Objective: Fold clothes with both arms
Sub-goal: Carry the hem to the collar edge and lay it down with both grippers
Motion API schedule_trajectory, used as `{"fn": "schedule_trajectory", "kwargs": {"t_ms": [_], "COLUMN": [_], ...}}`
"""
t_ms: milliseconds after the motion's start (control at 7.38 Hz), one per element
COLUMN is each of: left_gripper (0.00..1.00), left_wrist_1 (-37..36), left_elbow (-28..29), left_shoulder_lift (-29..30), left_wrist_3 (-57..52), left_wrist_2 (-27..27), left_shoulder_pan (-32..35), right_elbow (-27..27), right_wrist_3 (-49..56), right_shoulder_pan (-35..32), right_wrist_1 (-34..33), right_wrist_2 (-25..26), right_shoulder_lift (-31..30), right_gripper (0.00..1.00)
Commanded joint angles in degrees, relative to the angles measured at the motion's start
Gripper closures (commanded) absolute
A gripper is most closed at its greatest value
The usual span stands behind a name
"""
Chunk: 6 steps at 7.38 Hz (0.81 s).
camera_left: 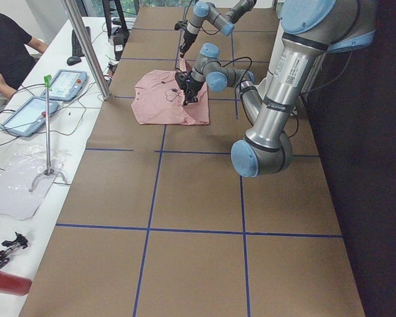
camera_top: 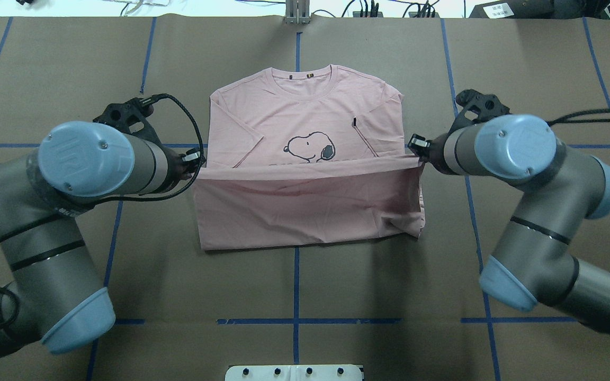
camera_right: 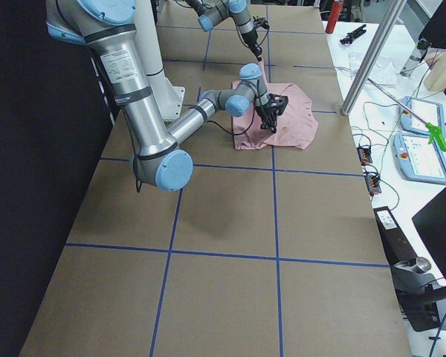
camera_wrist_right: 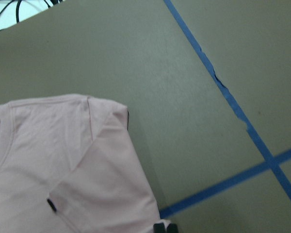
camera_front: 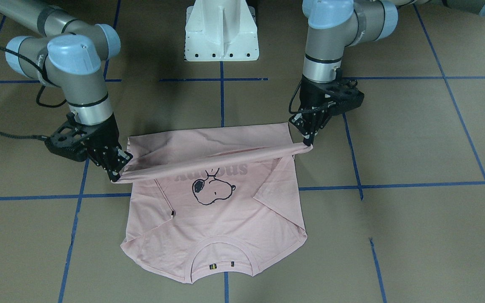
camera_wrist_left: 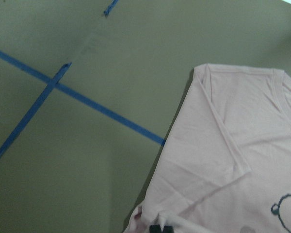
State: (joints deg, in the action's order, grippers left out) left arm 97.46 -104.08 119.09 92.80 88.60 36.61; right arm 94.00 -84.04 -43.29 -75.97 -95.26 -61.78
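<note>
The robot's left gripper needs to set the pink T-shirt's hem corner down on the T-shirt's outer shoulder tip (camera_front: 304, 232) (camera_wrist_left: 199, 75), straight ahead of that gripper.
The pink T-shirt (camera_front: 209, 227) lies face up with its collar on the side away from the robot, the dog outline (camera_front: 212, 189) showing. Its sleeves are folded in, and a small black tag (camera_front: 171, 213) shows on one. My left gripper (camera_front: 307, 142) and my right gripper (camera_front: 117, 173) are each shut on a corner of the bottom hem. They hold the hem taut, lifted a little above the shirt's middle, across the grey lettering. From overhead, the left gripper (camera_top: 196, 159) and right gripper (camera_top: 417, 148) flank the shirt (camera_top: 305, 206). The wrist views show the shoulders (camera_wrist_left: 233, 160) (camera_wrist_right: 63, 160).
The white pedestal base (camera_front: 221, 29) stands behind the shirt. Blue tape lines (camera_front: 394, 185) cross the brown table cover. A side table with tablets (camera_left: 66, 82), a metal pole (camera_left: 86, 46) and a seated person (camera_left: 6, 46) lie beyond the table's far edge.
</note>
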Motion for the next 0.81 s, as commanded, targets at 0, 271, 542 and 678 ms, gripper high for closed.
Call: {"fn": "schedule_trajectory", "kwargs": {"t_ms": [0,271,542,678], "left_gripper": [1.0,1.0,1.0,1.0], "left_wrist_1": [10.5,16.2,19.9,20.0], "left_elbow": [14.1,22.5,28.1,28.5], "left_shoulder_lift": [5.3,7.2,9.0,9.1], "left_wrist_3": [-0.9,-1.1,-3.6,-3.8], "left_wrist_2": [-3.1,-6.0,-8.1,-8.1], "left_shoulder_pan": [1.6,1.6,1.7,1.7], "right_elbow": [-12.9,-20.2,-26.3,-28.8], "right_wrist_3": [4.0,6.4,6.3,6.3], "right_shoulder_pan": [-2.4,-2.7,-2.7,-2.8], "right_wrist_1": [0.6,0.6,5.2,8.9], "right_wrist_2": [0.0,0.9,2.4,2.4], "right_shoulder_lift": [9.5,13.5,15.7,16.1], "right_gripper": [1.0,1.0,1.0,1.0]}}
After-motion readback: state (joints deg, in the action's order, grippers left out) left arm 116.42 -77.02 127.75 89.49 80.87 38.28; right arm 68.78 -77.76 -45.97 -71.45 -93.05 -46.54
